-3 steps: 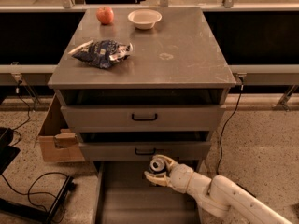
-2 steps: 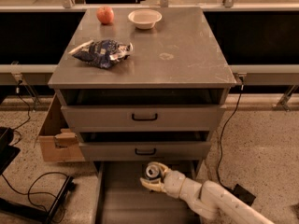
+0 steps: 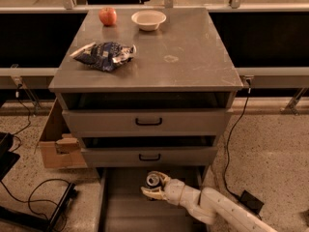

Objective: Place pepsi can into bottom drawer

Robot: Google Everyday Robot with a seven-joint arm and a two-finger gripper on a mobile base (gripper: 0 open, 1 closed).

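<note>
Next, my gripper lets go of the pepsi can on the bottom drawer's grey bottom, near the drawer's side (image 3: 126, 192) toward the cardboard box.
The bottom drawer (image 3: 126, 208) is pulled open below the two upper drawers, its flat grey floor showing. My gripper (image 3: 154, 185) reaches in from the lower right, just above the drawer's back part, below the middle drawer front. It is shut on the pepsi can (image 3: 154, 180), which stands upright with its silver top showing between the pale fingers (image 3: 150, 193). I cannot tell whether the can touches the drawer floor.
On the cabinet top (image 3: 193, 57) lie a crinkled blue chip bag (image 3: 105, 55), a red apple (image 3: 107, 16) and a white bowl (image 3: 148, 19). A cardboard box (image 3: 57, 144) stands left of the cabinet. Cables (image 3: 29, 192) lie on the floor at left; a cord (image 3: 231, 134) hangs at right.
My gripper has moved down and to the left with the can, deeper over the open bottom drawer. Nothing on the cabinet top has moved.
</note>
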